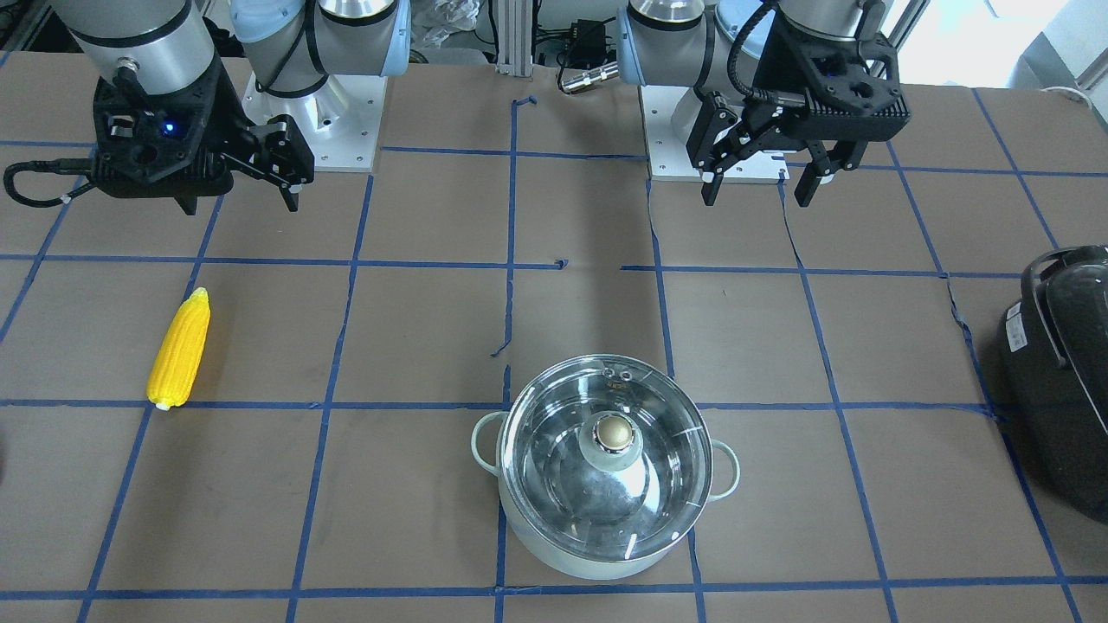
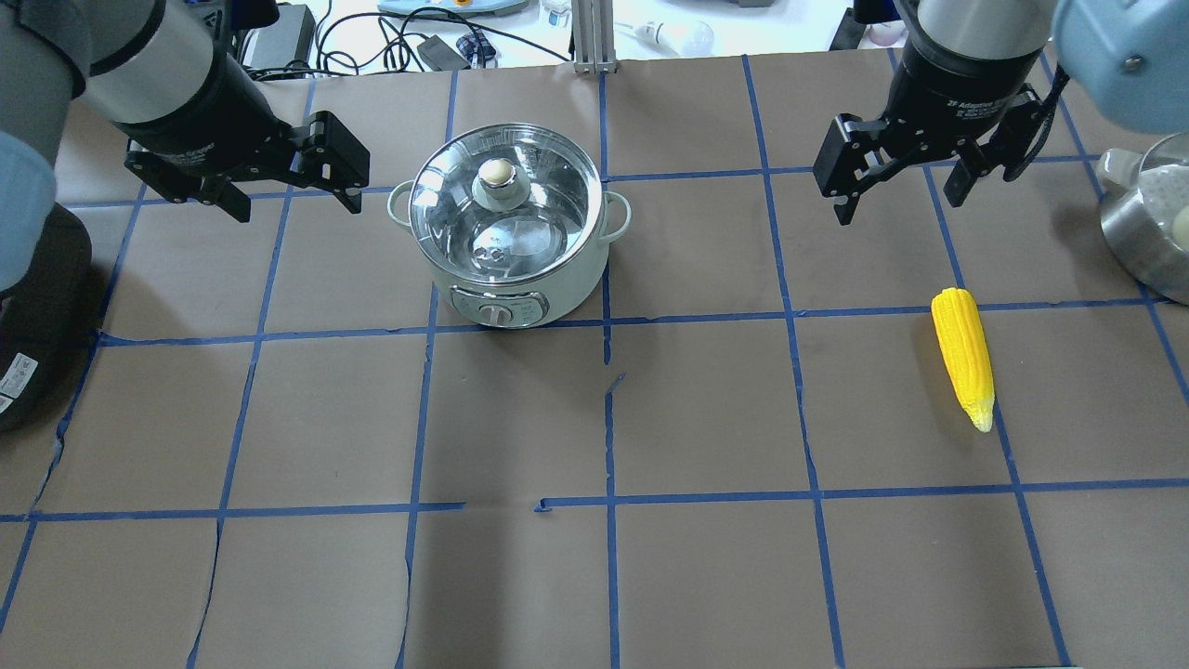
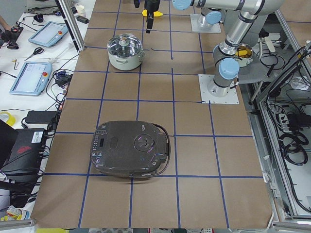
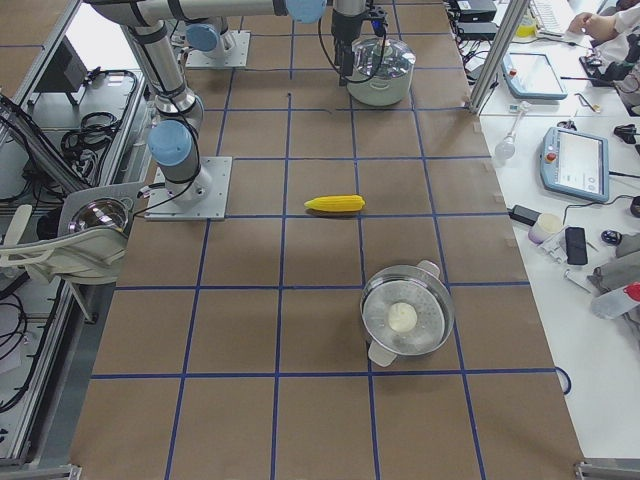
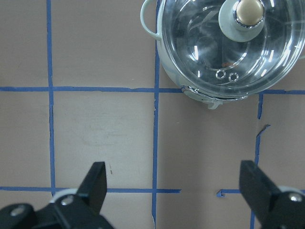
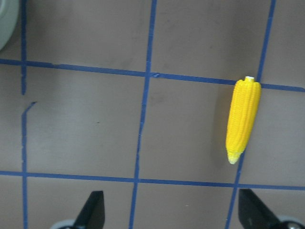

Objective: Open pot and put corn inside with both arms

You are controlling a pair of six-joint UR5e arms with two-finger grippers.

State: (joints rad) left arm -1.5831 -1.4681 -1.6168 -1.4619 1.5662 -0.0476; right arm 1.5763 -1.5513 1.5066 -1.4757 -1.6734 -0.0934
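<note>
I need to next move my left gripper to the metal knob (image 1: 614, 433) (image 5: 250, 12) at the centre of the glass lid and close it there, because the pot needs to be opened.
The pot (image 2: 571, 283) stands on the table with its glass lid (image 2: 548, 209) on; the metal knob (image 2: 497, 175) is at the lid's centre. It also shows in the front view (image 1: 589, 567). The yellow corn (image 2: 963, 355) lies flat on the table, well to the pot's right, pale tip toward the robot. My left gripper (image 2: 295, 203) is open and empty, hovering left of the pot; its wrist view shows the lid (image 5: 200, 47) ahead. My right gripper (image 2: 899, 204) is open and empty, above the table beyond the corn (image 6: 243, 119).
A large black appliance (image 3: 130, 148) sits at the table's left end. A second steel pot (image 4: 407, 318) without a lid stands at the right end. Blue tape lines grid the brown table (image 2: 706, 418).
</note>
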